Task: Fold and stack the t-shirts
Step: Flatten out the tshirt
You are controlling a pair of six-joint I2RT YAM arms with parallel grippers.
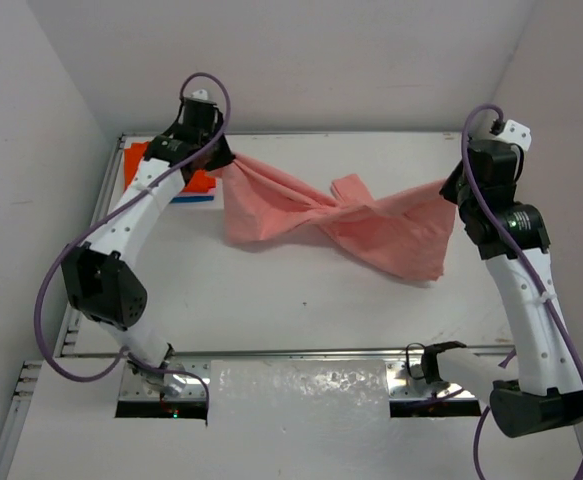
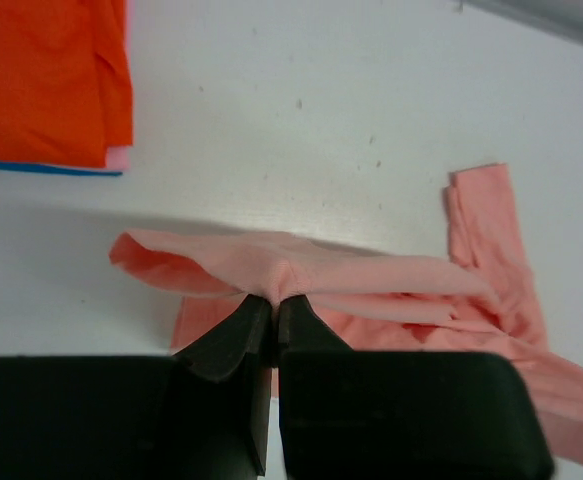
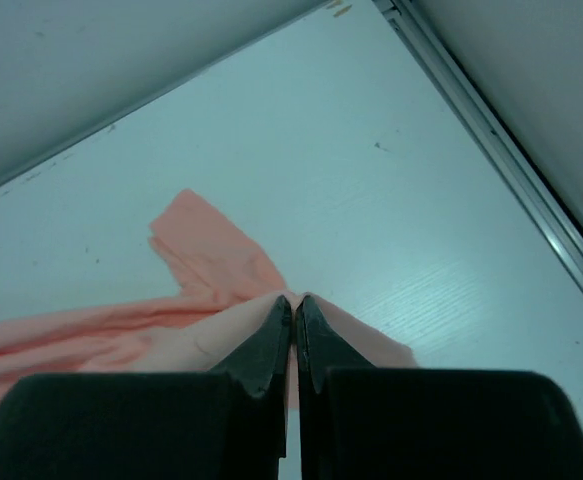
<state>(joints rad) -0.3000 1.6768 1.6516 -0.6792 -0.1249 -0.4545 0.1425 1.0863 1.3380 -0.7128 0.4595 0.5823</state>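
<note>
Next, my left gripper puts its end of the salmon-pink t-shirt down and takes the t-shirt's near corner (image 1: 235, 239), because the t-shirt's middle bunches into a twist between my grippers.
The salmon-pink t-shirt (image 1: 371, 225) hangs stretched and twisted between both grippers above the table's far half. My left gripper (image 1: 221, 160) is shut on its left end; the left wrist view shows the pinch (image 2: 274, 300) on the pink cloth (image 2: 391, 290). My right gripper (image 1: 454, 185) is shut on its right end, with the pinch (image 3: 296, 298) on the cloth (image 3: 121, 335) in the right wrist view. A folded orange t-shirt (image 1: 143, 160) lies at the far left corner under the left arm, over a thin blue edge (image 1: 191, 200). It also shows in the left wrist view (image 2: 41, 80).
White walls close in at the back and both sides. A metal rail (image 3: 501, 130) runs along the table's right edge, close to the right gripper. A crinkled clear sheet (image 1: 301, 385) lies at the near edge between the arm bases.
</note>
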